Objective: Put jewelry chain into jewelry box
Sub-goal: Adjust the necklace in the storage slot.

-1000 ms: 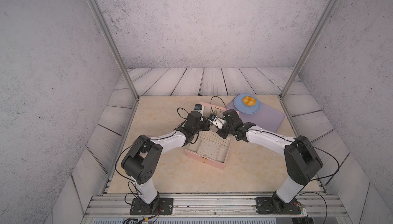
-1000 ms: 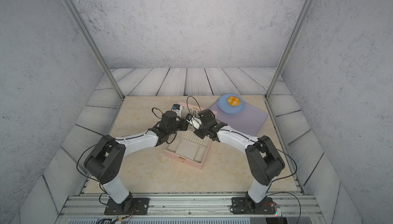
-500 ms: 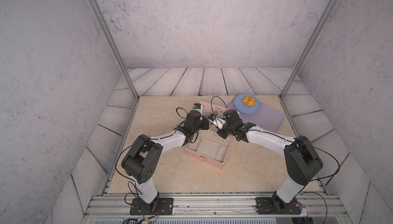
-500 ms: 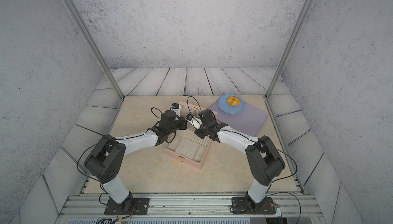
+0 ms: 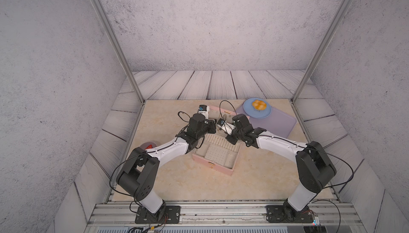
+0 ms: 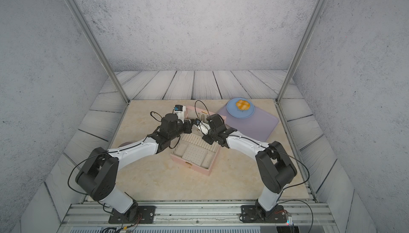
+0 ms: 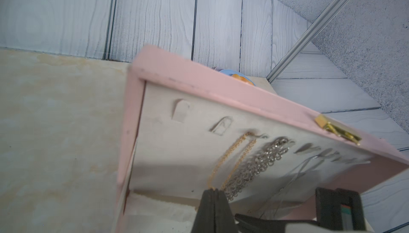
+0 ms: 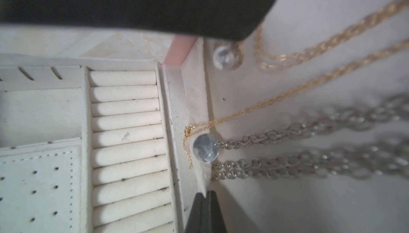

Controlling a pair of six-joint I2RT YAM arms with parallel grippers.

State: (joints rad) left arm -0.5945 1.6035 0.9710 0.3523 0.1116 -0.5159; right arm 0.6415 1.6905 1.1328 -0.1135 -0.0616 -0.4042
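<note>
The gold chain's clasp end hangs over the pocket flap's edge, so my left gripper should open and take the part of the gold chain nearer the silver chain (image 8: 257, 105) to lift it.
The pale pink jewelry box (image 5: 212, 168) (image 6: 190, 165) lies open mid-table, its lid (image 5: 221, 109) (image 7: 199, 77) standing at the back. The fine gold jewelry chain (image 7: 249, 137) (image 8: 309, 82) hangs from a hook on the lid's cream lining. Its two strands run down into my left gripper (image 7: 213, 191), which is shut on the chain's lower end. My right gripper (image 8: 207, 195) is shut on the edge of the cream pocket flap (image 8: 199, 110) at the lid's foot. In both top views the two grippers meet there.
A thick silver chain (image 7: 261, 161) (image 8: 309, 130) and a thin silver necklace (image 7: 305, 167) hang beside the gold one. Ring rolls (image 8: 126, 136) and a perforated panel (image 8: 39, 187) fill the base. A blue plate (image 5: 264, 112) with a bun sits on a lilac mat (image 5: 276, 125) at the back right.
My left gripper has closed on the gold chain. It has risen a little, while my right arm has stayed at the lid with hardly any movement.
</note>
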